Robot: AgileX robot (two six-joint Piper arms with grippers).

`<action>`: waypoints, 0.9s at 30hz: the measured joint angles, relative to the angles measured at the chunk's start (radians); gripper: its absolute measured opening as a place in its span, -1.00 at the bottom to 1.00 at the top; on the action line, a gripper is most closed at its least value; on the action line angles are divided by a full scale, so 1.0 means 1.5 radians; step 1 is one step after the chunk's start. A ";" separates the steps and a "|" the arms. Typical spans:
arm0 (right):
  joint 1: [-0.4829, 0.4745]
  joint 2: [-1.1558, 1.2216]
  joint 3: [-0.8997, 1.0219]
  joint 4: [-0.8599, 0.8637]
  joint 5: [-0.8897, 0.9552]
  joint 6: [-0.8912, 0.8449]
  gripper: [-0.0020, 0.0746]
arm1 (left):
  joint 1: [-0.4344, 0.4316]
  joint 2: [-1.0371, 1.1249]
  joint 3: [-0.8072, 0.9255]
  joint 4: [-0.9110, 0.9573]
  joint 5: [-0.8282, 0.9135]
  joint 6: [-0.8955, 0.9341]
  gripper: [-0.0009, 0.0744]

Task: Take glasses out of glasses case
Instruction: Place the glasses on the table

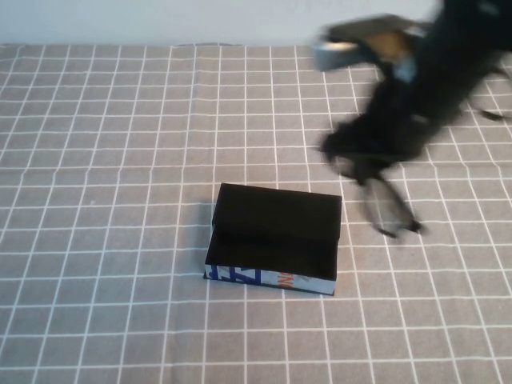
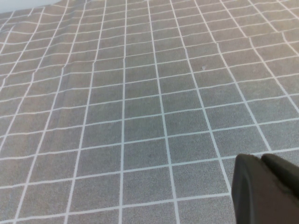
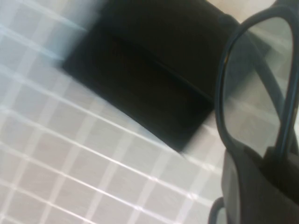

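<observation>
The glasses, now hanging clear of the case, will be let go by my right gripper on the bare grey tablecloth point(image 1: 426, 267) beside the glasses case, toward the side of my right gripper.
The glasses case point(image 1: 276, 236) lies open in the middle of the table, its black lining showing and its white printed front side toward me. It also shows in the right wrist view point(image 3: 149, 70). My right gripper point(image 1: 364, 152) is above and to the right of the case, blurred, and is shut on the black-framed glasses point(image 1: 390, 206), which hang below it clear of the case. In the right wrist view the glasses frame point(image 3: 254, 79) sticks out from the fingers point(image 3: 247, 186). My left gripper point(image 2: 261, 161) is shut and empty over bare cloth; it is out of the high view.
A grey tablecloth with a white grid point(image 1: 104, 160) covers the whole table. A pale wall point(image 1: 160, 20) runs along the far edge.
</observation>
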 joint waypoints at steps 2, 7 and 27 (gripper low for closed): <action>-0.016 -0.047 0.061 -0.040 0.000 0.084 -0.82 | 0.000 0.000 0.000 0.000 0.000 0.000 -0.99; -0.063 -0.152 0.250 -0.125 -0.001 0.228 -0.82 | 0.000 0.000 0.000 0.000 0.000 0.000 -0.99; -0.090 -0.056 0.465 -0.139 -0.401 0.177 -0.82 | 0.000 0.000 0.000 0.000 0.000 0.000 -0.99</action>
